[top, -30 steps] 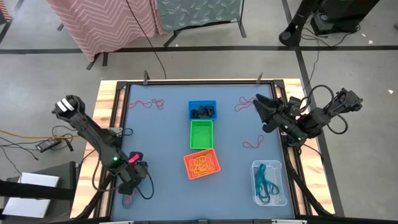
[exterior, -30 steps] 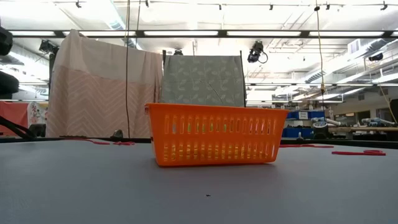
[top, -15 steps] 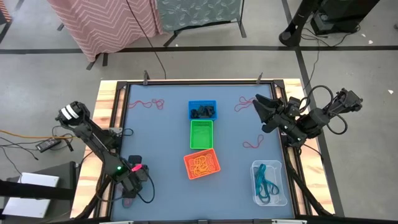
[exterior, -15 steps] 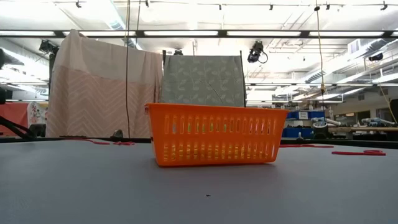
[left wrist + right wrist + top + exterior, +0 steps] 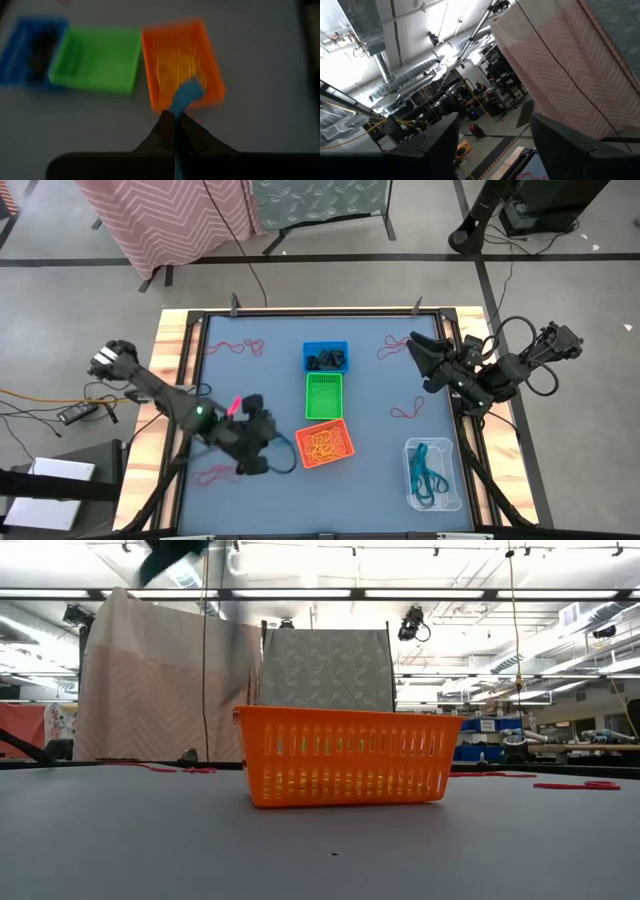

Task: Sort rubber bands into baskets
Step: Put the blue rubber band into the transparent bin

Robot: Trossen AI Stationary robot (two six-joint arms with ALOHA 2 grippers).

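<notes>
The teal-blue rubber band, now hanging beside the orange basket, will be let go by my left gripper on top of the teal rubber bands in the clear tub (image 5: pixel 427 475).
My left gripper (image 5: pixel 270 448) hangs above the table just left of the orange basket (image 5: pixel 325 444), shut on a teal-blue rubber band (image 5: pixel 186 96). The orange basket (image 5: pixel 180 62) holds yellow-orange bands. The green basket (image 5: pixel 323 396) and the blue basket (image 5: pixel 325 358), which holds black bands, stand in a row behind it. The clear tub (image 5: pixel 433 474) at the near right holds teal bands. My right gripper (image 5: pixel 418 360) waits open at the table's right edge, pointing up into the room (image 5: pixel 492 145). My left gripper pinches the teal-blue band between its two fingers. A short end of the band (image 5: pixel 187 92) sticks out past the fingertips, and the rest runs back between them. The fingers slant down toward the table's right. The band is lifted clear of the table.
Red bands lie loose on the table at the far left (image 5: pixel 240 345), far right (image 5: pixel 392 348), right of the green basket (image 5: pixel 405 412) and near left (image 5: pixel 210 473). In the low view, the orange basket (image 5: pixel 345 755) stands mid-table, with fabric screens behind.
My left gripper has risen from the table's near left corner and swung toward the table's right, up beside the orange basket. Its arm now shows blurred at the top of the low view.
</notes>
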